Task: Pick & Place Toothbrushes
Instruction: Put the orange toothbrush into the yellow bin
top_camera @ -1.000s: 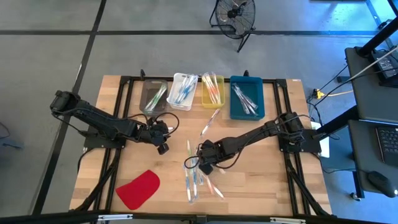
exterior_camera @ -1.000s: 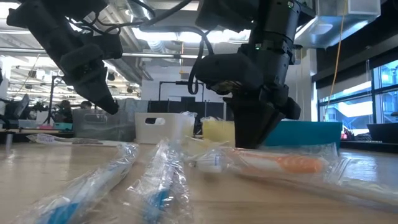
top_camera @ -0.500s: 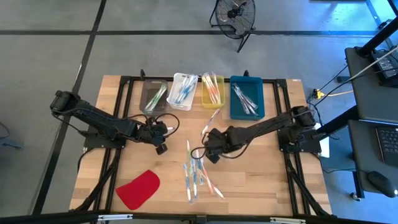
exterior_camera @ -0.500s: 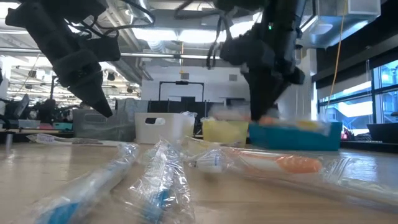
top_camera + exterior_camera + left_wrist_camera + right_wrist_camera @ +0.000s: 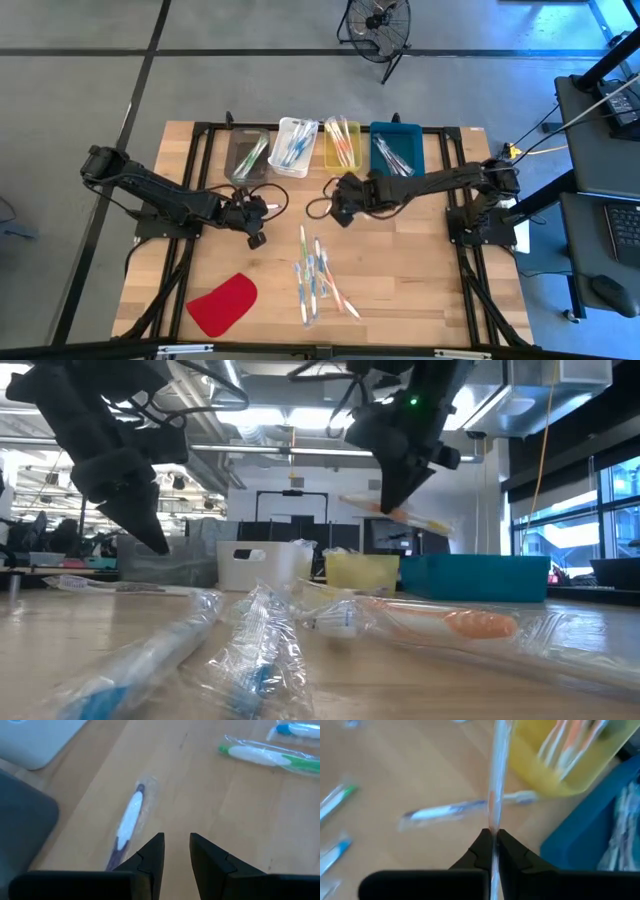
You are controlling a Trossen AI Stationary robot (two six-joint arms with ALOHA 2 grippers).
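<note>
My right gripper will release the wrapped orange toothbrush in the yellow bin (image 5: 340, 146) (image 5: 579, 737), next to the toothbrushes lying there. That toothbrush now hangs just in front of the bin.
Several wrapped toothbrushes (image 5: 315, 282) lie loose on the wooden table's near middle. More fill the grey (image 5: 247, 156), white (image 5: 293, 147), yellow (image 5: 342, 146) and blue (image 5: 397, 158) bins at the far edge. My right gripper (image 5: 337, 208) hangs just in front of the yellow bin, shut on a wrapped toothbrush with orange parts (image 5: 400, 514). My left gripper (image 5: 254, 232) stands open to the left of the pile, a little above the table, nothing between its fingers (image 5: 176, 851). A white and purple toothbrush (image 5: 129, 822) lies on the wood just ahead of it. My right gripper pinches the wrapped orange toothbrush (image 5: 496, 815) between its two fingertips, partway along its length. The fingers slant down from above and lie across it. The brush is lifted clear of the table, nearly level, with both ends (image 5: 437, 526) sticking out past the fingers.
A flat red piece (image 5: 222, 305) lies at the near left. One wrapped toothbrush (image 5: 445, 811) lies alone on the wood between the pile and the yellow bin. Bare wood shows to the right of the pile.
My right gripper has risen from the pile and gone toward the far edge, up to the yellow bin, tipping as it went. It has stayed shut and carried the orange toothbrush up clear of the table.
</note>
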